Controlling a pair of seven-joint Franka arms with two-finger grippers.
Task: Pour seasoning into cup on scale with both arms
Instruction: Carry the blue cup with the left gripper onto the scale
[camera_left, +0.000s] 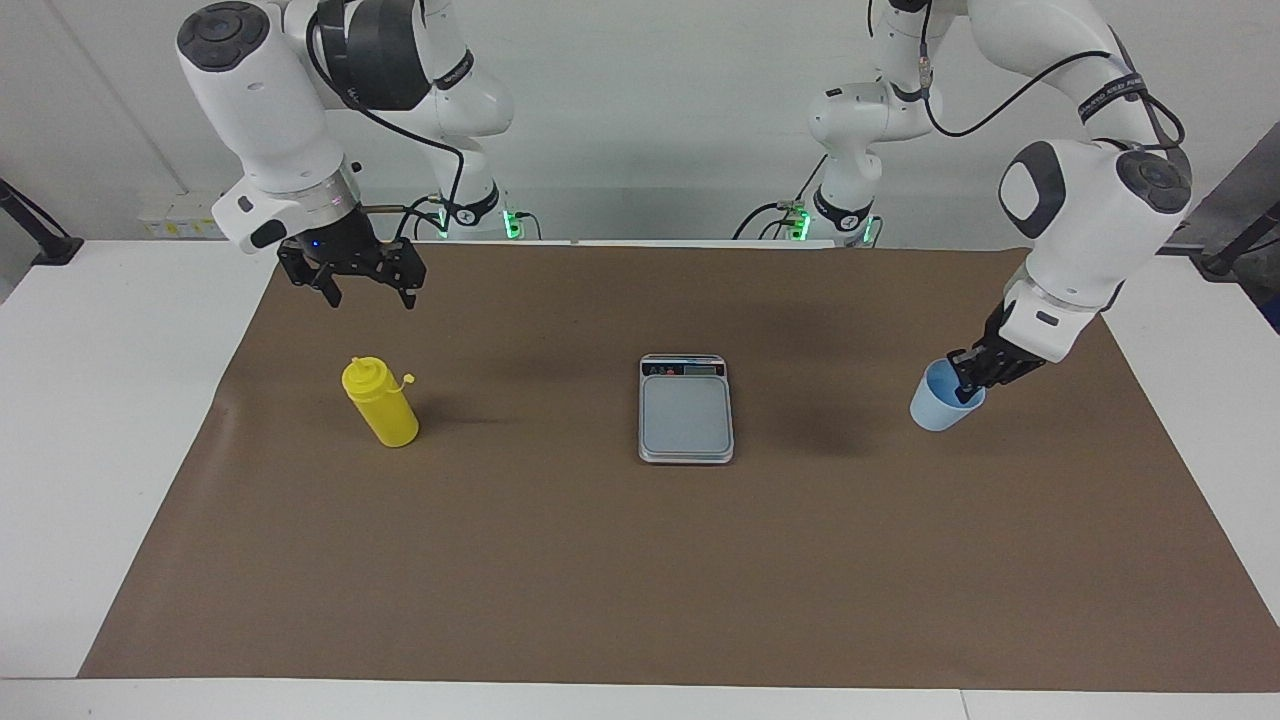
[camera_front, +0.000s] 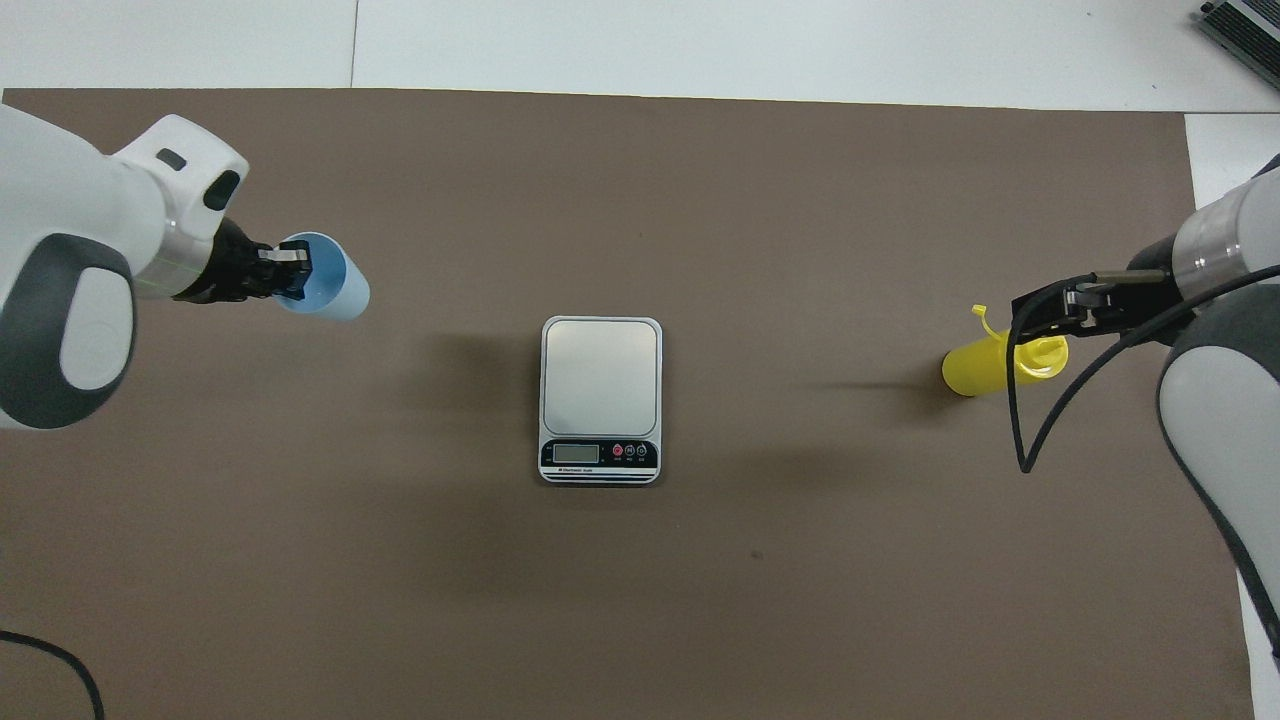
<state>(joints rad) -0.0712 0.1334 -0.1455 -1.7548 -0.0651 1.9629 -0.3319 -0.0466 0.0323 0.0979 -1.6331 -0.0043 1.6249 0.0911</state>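
Observation:
Next, the left gripper releases the light blue cup on the scale's plate (camera_front: 596, 360), slightly past the plate's middle as seen from the scale's display.
The yellow seasoning bottle (camera_left: 381, 403) stands upright on the brown mat toward the right arm's end of the table, its small cap hanging off the nozzle. My right gripper (camera_left: 368, 294) is open and raised over the bottle's top (camera_front: 1005, 363), not touching it. The light blue cup (camera_left: 938, 402) is held in the air above the mat toward the left arm's end. My left gripper (camera_left: 968, 381) is closed on the cup's rim, one finger inside and one outside; it also shows in the overhead view (camera_front: 290, 272) at the cup (camera_front: 330, 285). The silver-grey scale (camera_left: 686, 412) lies between bottle and cup, nothing on its plate.
The scale's dark display strip (camera_front: 600, 455) is at the end nearer the robots. The brown mat (camera_left: 640, 580) covers most of the white table. A black cable (camera_front: 1030, 400) loops down from the right arm beside the bottle.

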